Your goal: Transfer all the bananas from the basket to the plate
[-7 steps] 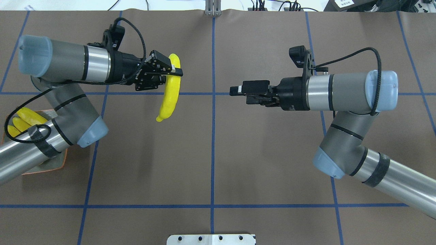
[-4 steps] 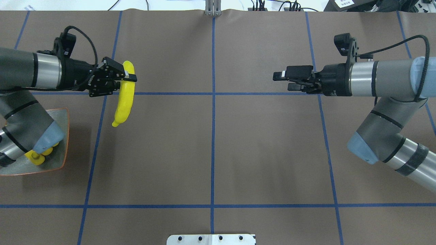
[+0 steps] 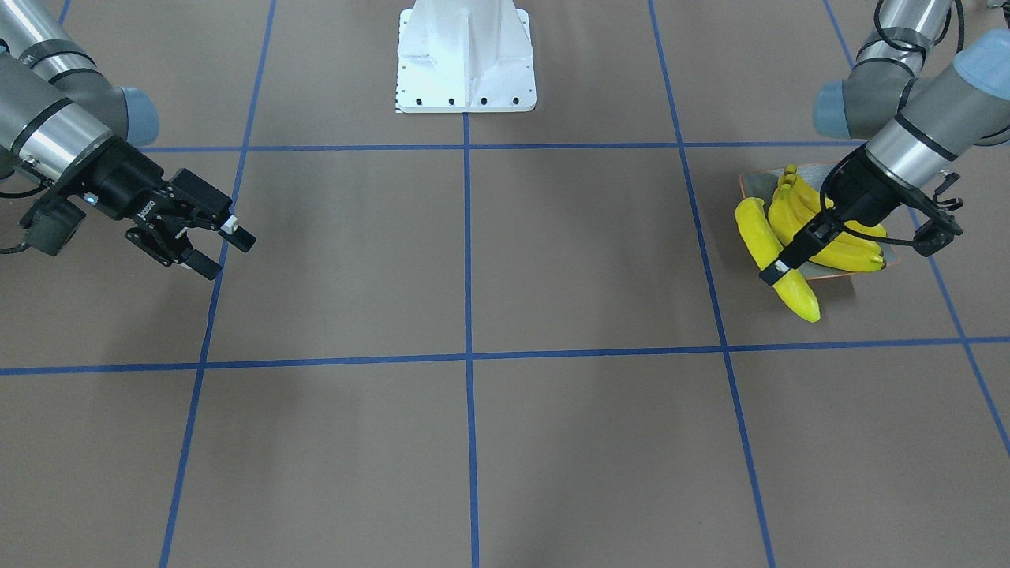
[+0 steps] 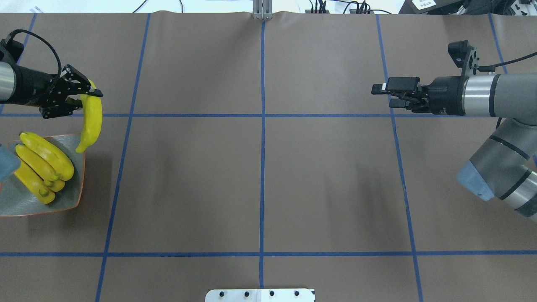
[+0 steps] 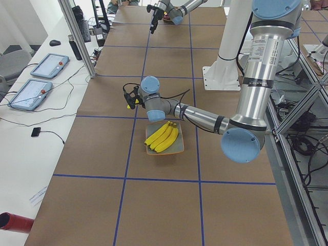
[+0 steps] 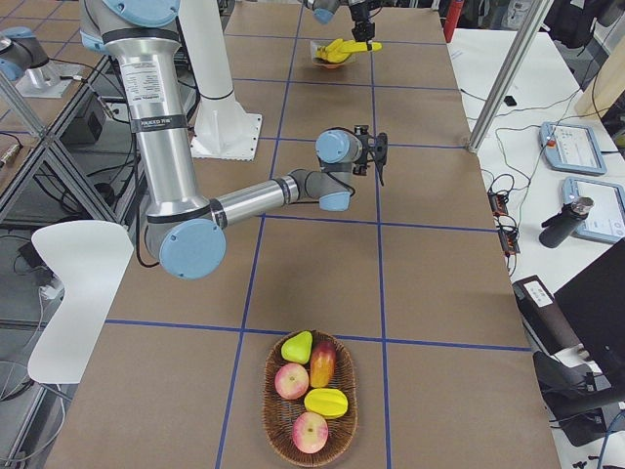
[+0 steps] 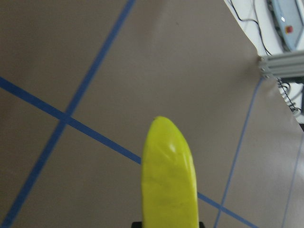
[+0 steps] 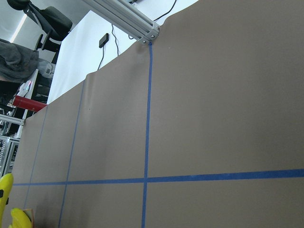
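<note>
I will release the yellow banana from my left gripper onto the grey plate, snug (image 3: pixel 820 252) against the pile of bananas.
My left gripper (image 4: pixel 87 95) is shut near the far end of a yellow banana (image 4: pixel 93 121), which is held roughly level in the air. Its lower tip is over the far right corner of the square grey plate (image 4: pixel 69 195) with an orange rim. Three bananas (image 4: pixel 42 167) lie side by side on that plate. From the front, the held banana (image 3: pixel 803 302) hangs at the plate's (image 3: pixel 756 185) edge beside the pile. The left wrist view shows only this banana (image 7: pixel 168 180). My right gripper (image 4: pixel 382 95) is open and holds nothing, far off on the right. A wicker basket (image 6: pixel 270 391) holds several other fruits.
The white robot base (image 3: pixel 465 55) stands at the table's near middle edge. Blue tape lines (image 4: pixel 262 167) cross the brown table cover. The basket sits at the table's end on my right, outside the overhead view. Tablets and cables lie beyond the far edge (image 5: pixel 46 77).
My left arm has swung left with the banana, from near the table's middle to the plate's corner, uncovering the plate. My right arm has drawn back to the right, still open.
</note>
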{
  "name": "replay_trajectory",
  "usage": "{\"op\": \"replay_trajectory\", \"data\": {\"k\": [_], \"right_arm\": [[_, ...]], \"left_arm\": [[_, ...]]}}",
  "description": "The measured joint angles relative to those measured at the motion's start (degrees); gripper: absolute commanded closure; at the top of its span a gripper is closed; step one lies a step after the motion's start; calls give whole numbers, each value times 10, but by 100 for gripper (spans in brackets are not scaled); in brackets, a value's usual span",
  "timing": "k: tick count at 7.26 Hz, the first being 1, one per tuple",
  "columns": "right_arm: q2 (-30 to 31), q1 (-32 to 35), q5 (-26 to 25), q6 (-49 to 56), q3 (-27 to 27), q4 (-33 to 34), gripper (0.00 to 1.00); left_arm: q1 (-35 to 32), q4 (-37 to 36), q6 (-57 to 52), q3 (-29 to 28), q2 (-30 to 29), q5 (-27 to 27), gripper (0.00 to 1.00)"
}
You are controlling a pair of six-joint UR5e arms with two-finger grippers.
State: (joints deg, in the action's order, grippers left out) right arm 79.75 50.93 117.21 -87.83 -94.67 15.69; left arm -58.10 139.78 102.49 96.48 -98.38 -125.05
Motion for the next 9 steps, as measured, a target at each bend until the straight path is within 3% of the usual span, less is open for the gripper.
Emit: {"op": "replay_trajectory", "data": {"k": [3,4,7,9], "right_arm": [[7,6,-5,0,5,0,0],[8,8,-7,0,9,1,0],[11,11,-17,2,23,1,0],[15,10,-20,4,25,1,0]], "left_arm": [[13,-367,-142,119,-8,94,100],[33,-447,-164,134,-14,123,100],[78,-611,-173,99,-68,144,100],[73,-637,-175,64,-83,145,100]]}}
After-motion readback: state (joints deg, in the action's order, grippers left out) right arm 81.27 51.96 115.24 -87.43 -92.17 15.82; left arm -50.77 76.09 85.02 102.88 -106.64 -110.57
